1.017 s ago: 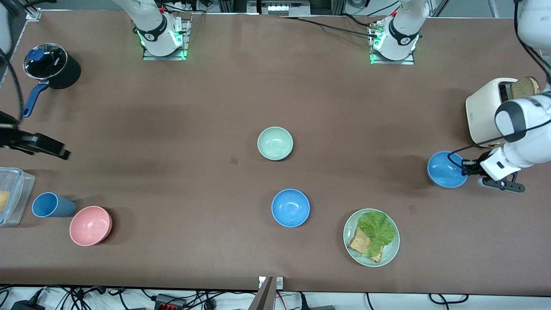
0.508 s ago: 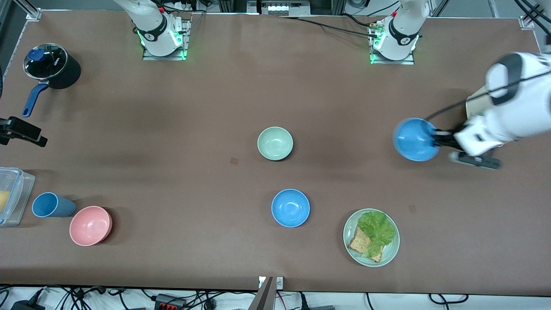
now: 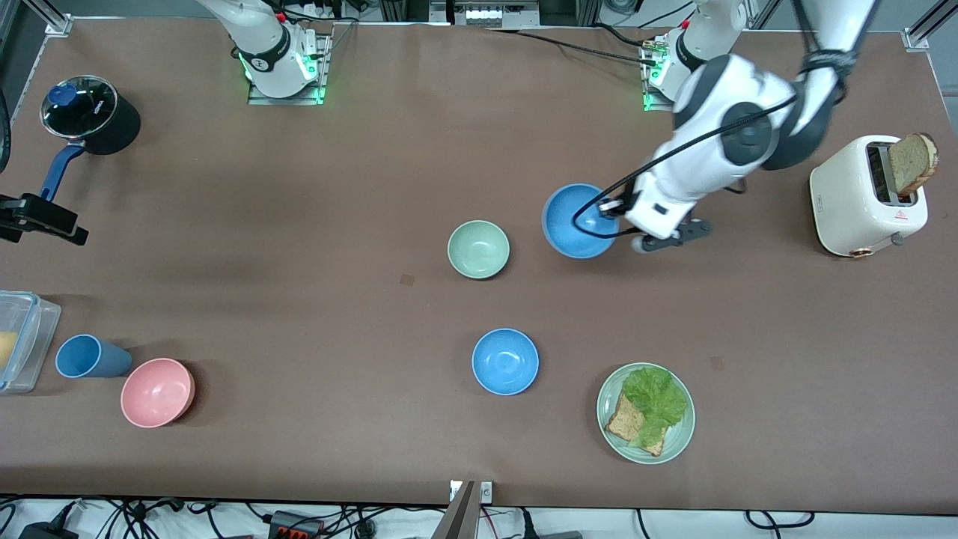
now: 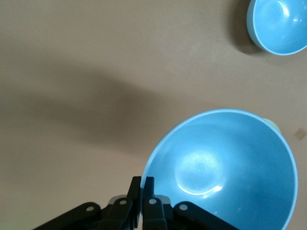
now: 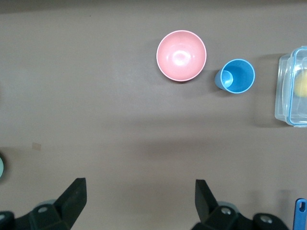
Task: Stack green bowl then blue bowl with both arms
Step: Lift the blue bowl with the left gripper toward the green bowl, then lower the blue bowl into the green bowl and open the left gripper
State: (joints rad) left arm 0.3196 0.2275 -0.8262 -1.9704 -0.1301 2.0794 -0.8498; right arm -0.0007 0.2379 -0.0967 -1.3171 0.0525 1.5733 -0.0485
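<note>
My left gripper should release the blue bowl inside the empty green bowl (image 3: 477,248) in the middle of the table. The blue bowl is now held beside the green bowl.
The green bowl (image 3: 478,249) sits upright and empty mid-table. My left gripper (image 3: 612,217) is shut on the rim of a blue bowl (image 3: 575,221) and holds it in the air just beside the green bowl, toward the left arm's end. In the left wrist view the fingers (image 4: 148,184) pinch that bowl's (image 4: 225,167) rim. A second blue bowl (image 3: 505,361) rests on the table nearer the front camera; it also shows in the left wrist view (image 4: 278,24). My right gripper (image 3: 52,223) is open and empty (image 5: 140,191), waiting over the right arm's end of the table.
A toaster (image 3: 861,198) with a bread slice stands at the left arm's end. A green plate (image 3: 677,442) bears lettuce and toast. A pink bowl (image 3: 157,391), blue cup (image 3: 86,356), clear container (image 3: 19,340) and black pot (image 3: 90,116) are at the right arm's end.
My left gripper has lifted the blue bowl from beside the toaster and carried it toward the green bowl. My right gripper has drawn back toward the table's edge.
</note>
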